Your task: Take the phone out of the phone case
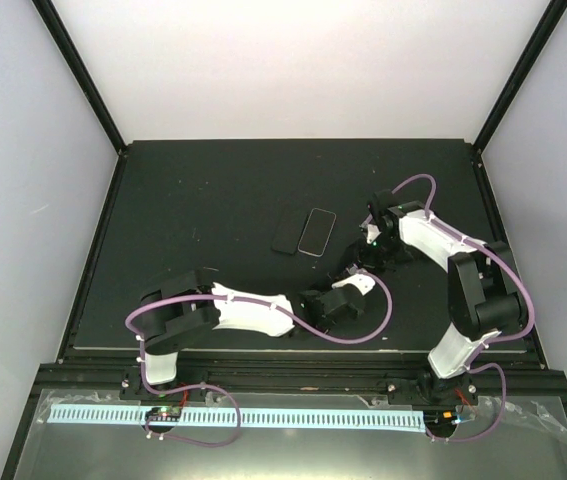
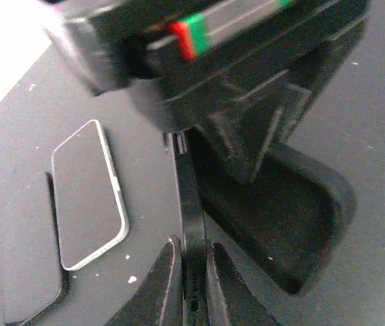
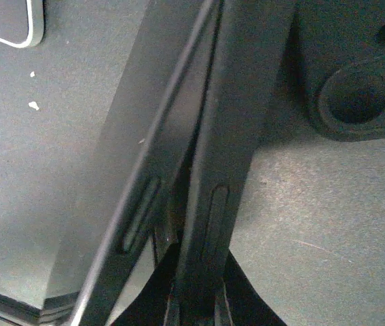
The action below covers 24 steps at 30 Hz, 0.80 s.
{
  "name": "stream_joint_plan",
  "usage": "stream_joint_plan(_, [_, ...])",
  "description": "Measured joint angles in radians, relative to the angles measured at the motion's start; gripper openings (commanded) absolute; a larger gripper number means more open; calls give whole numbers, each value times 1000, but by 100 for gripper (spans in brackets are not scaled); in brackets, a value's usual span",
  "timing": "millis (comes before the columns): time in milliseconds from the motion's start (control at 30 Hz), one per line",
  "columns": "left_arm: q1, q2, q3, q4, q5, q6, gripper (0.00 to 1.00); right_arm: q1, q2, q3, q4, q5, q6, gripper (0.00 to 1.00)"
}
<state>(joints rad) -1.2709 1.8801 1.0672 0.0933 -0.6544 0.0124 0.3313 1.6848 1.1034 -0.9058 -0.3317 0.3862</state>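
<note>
I need to release the phone case from my right gripper between the silver-rimmed phone and the black part (image 1: 354,243) with round holes.
Both grippers meet right of the table's middle and hold a black phone on edge beside its black case. My left gripper (image 2: 193,272) (image 1: 346,281) is shut on the thin black phone (image 2: 191,204) at its end with the port holes. My right gripper (image 3: 195,288) (image 1: 362,258) is shut on the side wall of the phone case (image 3: 229,136). The case (image 2: 280,224) gapes open to the right of the phone, its hollow inside showing. In the right wrist view the phone (image 3: 141,176) stands apart from the case wall, with a dark gap between them.
A silver-rimmed phone (image 1: 316,232) (image 2: 87,193) lies flat on the black table (image 1: 213,190), left of the grippers. A dark slab (image 1: 287,230) (image 2: 29,251), phone or case, lies beside it. A black part with round holes (image 3: 355,88) shows at the right wrist view's upper right.
</note>
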Motion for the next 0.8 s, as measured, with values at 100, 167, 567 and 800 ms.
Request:
stream_joint_plan(100, [3,0,0,27,-50,14,2,-14,0,2,3,0,13,1])
stream_joint_plan(167, [4,0,0,33,-66,19,2,-18,0,5,5,4,13,1])
stream_joint_plan(567, [-39,-215,-104,3,-133,-7,2,-126,-8,83,25,52,-43,1])
stream_joint_plan(800, [-93,-416,-164,-93,-153,-42,2,-256,-9,67,110,-229,-171,1])
